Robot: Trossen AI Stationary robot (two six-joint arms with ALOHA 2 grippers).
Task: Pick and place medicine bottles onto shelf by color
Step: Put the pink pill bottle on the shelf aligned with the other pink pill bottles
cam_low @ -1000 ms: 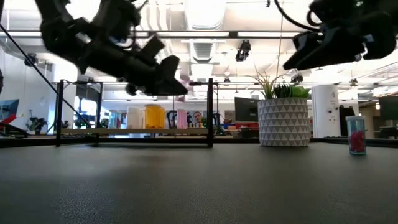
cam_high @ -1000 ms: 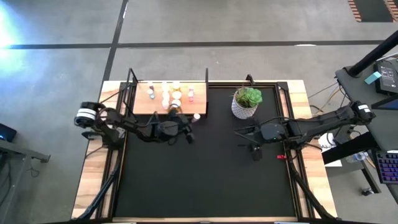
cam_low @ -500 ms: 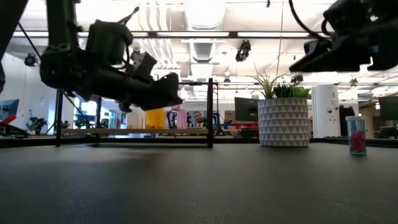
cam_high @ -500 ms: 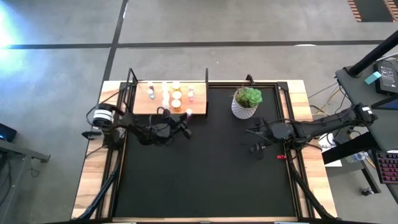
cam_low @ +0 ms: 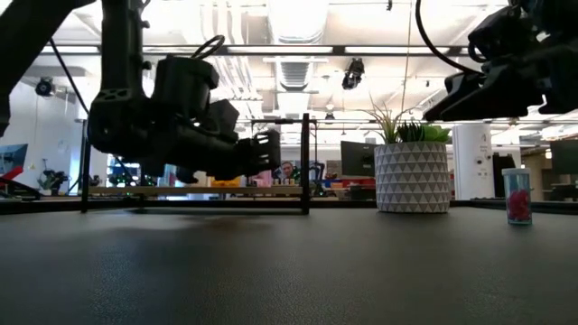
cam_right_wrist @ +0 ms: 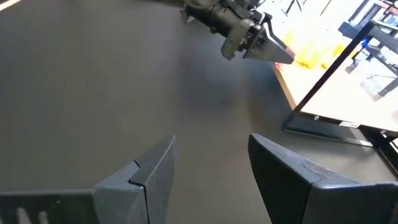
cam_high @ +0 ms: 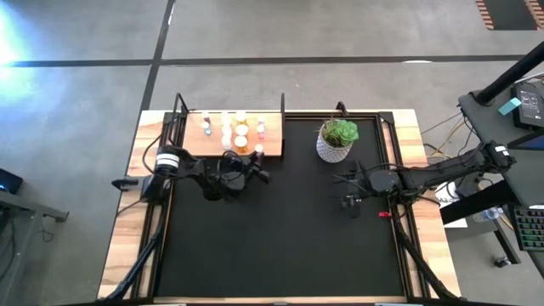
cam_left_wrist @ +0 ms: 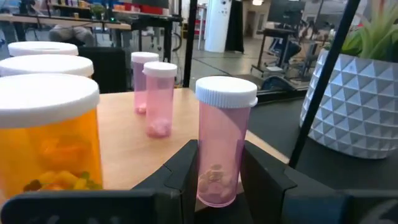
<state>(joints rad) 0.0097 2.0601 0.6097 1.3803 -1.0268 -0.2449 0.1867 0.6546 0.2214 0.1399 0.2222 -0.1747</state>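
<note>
The pink bottle, now held upright at the shelf's near corner, will go down from my left gripper on the shelf (cam_high: pixel 260 139) (cam_left_wrist: pixel 186 165) just in front of the other pink bottles.
The shelf (cam_high: pixel 191 140) is a light-wood board with black posts at the far left of the black mat. On it stand white, orange (cam_left_wrist: pixel 50 149) and pink (cam_left_wrist: pixel 158 99) medicine bottles. My left gripper (cam_left_wrist: pixel 219 149) points level at the shelf's near right corner and is shut on an upright pink bottle (cam_high: pixel 258 151) with a white cap (cam_left_wrist: pixel 226 92). My right gripper (cam_high: pixel 348 202) hangs open above the mat's right side, with nothing between its fingers (cam_right_wrist: pixel 155 168). My left gripper pinches the pink bottle's lower body (cam_left_wrist: pixel 217 177) between its two fingers (cam_left_wrist: pixel 186 165), one on each side. The fingers come in level from the near side. The bottle stands upright over the board's corner; whether its base touches the wood I cannot tell.
A white patterned pot with a green plant (cam_high: pixel 337 140) stands right of the shelf. A small clear bottle with red contents (cam_low: pixel 517 197) stands at the mat's right edge. One black shelf post (cam_low: pixel 306 162) rises close to my left gripper (cam_low: pixel 266 152). The mat's near half lies bare.
My left gripper has come down and toward the shelf and has tipped level. It has carried the pink bottle from above the mat to the shelf's near right corner. My right gripper has sunk a little and drawn back toward the table's right edge, still open.
</note>
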